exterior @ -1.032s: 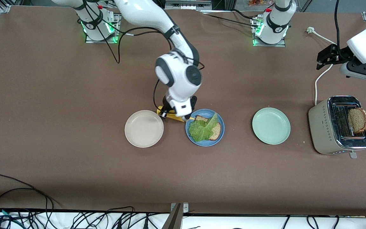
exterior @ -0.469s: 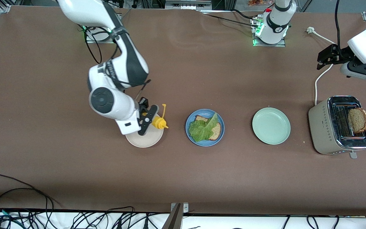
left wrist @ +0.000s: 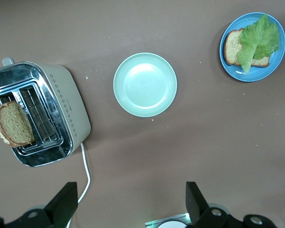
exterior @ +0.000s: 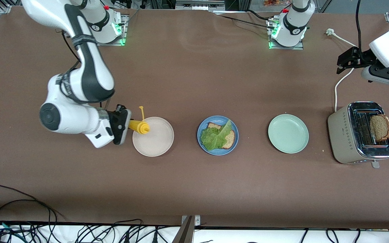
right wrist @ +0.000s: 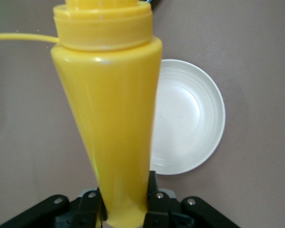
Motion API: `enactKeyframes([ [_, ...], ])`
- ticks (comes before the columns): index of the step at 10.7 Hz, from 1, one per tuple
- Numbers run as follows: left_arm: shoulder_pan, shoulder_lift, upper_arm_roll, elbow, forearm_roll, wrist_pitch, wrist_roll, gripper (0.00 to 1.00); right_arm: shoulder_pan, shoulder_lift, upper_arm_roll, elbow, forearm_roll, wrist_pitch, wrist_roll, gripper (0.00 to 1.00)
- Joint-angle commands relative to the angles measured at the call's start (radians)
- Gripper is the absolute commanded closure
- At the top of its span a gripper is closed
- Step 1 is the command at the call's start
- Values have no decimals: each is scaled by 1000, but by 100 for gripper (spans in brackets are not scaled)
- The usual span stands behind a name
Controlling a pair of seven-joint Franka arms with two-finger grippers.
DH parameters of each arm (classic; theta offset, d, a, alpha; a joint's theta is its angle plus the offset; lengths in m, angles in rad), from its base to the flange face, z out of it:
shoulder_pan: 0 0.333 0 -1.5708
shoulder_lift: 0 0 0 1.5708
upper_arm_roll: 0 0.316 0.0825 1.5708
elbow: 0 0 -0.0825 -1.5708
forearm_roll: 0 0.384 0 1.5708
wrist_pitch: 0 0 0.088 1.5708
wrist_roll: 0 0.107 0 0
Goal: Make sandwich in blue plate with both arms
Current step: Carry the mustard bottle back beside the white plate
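Note:
The yellow bottle will go upright on the table [exterior: 118,135] next to the beige-white plate, opposite the blue plate, and my right gripper should stand it there.
The blue plate [exterior: 218,152] [left wrist: 249,76] sits mid-table and holds one brown bread slice [exterior: 230,140] with a ruffled lettuce leaf [exterior: 215,137] on top. A second bread slice [exterior: 380,127] [left wrist: 12,124] stands up out of the toaster. My right gripper [exterior: 124,124] [right wrist: 126,209] is shut on a yellow squeeze bottle [exterior: 139,127] [right wrist: 114,118]. The bottle lies sideways in the air, its cap end over the rim of the beige-white plate [exterior: 155,143]. My left gripper [exterior: 340,64] [left wrist: 128,206] waits open and empty, high over the table's left-arm end.
A pale green plate [exterior: 288,133] [left wrist: 145,84] lies between the blue plate and the toaster [exterior: 344,138] [left wrist: 69,109]. The toaster's white cord [exterior: 339,81] runs toward the left arm's base. The beige-white plate [right wrist: 190,123] carries nothing.
The right arm has swung from the blue plate toward its own end of the table, carrying the yellow bottle past the beige-white plate. The left arm has not moved.

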Motion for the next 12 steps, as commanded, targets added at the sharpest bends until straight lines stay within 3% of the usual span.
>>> enactKeyframes([
  [1, -6, 4, 6, 21, -19, -18, -11, 0, -117, -19, 51, -49, 91, -9, -218, 100],
  [6, -6, 4, 6, 21, -20, -18, -11, 0, -286, 122, 51, -41, 309, -65, -670, 100],
  [12, -4, 4, 6, 21, -17, -18, -11, 0, -324, 235, 51, -37, 476, -94, -870, 100],
])
